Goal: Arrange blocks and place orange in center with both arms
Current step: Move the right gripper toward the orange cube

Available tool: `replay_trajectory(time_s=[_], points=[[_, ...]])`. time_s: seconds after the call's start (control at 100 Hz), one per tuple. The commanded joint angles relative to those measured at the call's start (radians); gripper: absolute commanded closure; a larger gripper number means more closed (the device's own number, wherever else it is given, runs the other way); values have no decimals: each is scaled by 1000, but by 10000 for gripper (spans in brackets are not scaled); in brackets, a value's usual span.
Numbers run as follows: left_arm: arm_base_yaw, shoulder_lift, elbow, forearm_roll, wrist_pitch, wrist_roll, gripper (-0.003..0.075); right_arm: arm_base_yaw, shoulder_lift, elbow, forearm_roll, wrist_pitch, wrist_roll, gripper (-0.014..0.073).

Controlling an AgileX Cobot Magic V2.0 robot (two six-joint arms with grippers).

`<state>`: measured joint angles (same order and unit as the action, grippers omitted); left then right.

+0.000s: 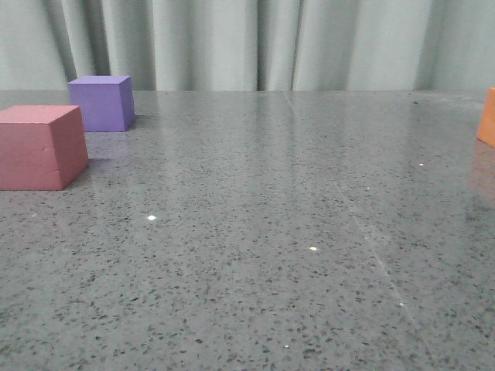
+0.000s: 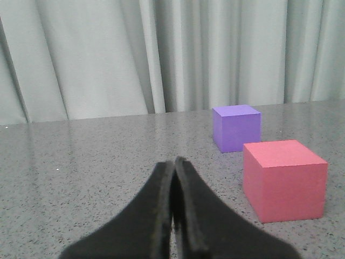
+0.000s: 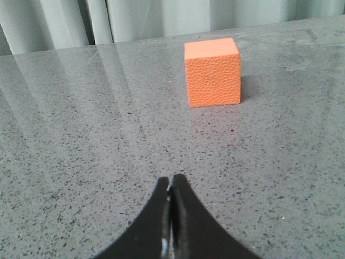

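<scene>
My right gripper needs to grip the orange cube across, with one finger on the side (image 1: 489, 119) facing the pink-red cube, as it closes there.
In the front view the pink-red cube (image 1: 39, 147) sits at the left edge, with the purple cube (image 1: 101, 102) just behind it. Only a sliver of the orange cube (image 1: 487, 117) shows at the right edge. Neither gripper shows in the front view. In the left wrist view my left gripper (image 2: 174, 162) is shut and empty, short of the pink-red cube (image 2: 284, 179) and the purple cube (image 2: 236, 127). In the right wrist view my right gripper (image 3: 172, 178) is shut and empty, well short of the pebbled orange cube (image 3: 212, 72).
All cubes rest on a grey speckled stone tabletop (image 1: 263, 232). A pale grey-green curtain (image 1: 255, 42) hangs behind the table's far edge. Nothing else stands on the table between the left pair of cubes and the orange cube.
</scene>
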<state>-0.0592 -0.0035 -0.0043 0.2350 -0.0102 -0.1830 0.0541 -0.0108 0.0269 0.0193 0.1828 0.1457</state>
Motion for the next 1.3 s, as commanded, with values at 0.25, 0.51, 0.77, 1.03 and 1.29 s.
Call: replay_trajectory(time_s=[0.25,0.51,0.77,1.03,1.29], points=[[1,-34,55,-1,-75,-8,739,-7,-19,-13,0,-85,-10,659],[1,-34,55,-1,-75,-8,739,-7,-19,-13,-1,-118,-12,659],[1,-34,55,-1,-75,-8,739,-7,-19,-13,-1,-207,-12,659],[1,-34,55,-1,-75,-8,739,-7,-19,-93,2,-258,5,659],[1,-34,55,-1,-75,-8,739,-7,113,-471,4,173,23,659]])
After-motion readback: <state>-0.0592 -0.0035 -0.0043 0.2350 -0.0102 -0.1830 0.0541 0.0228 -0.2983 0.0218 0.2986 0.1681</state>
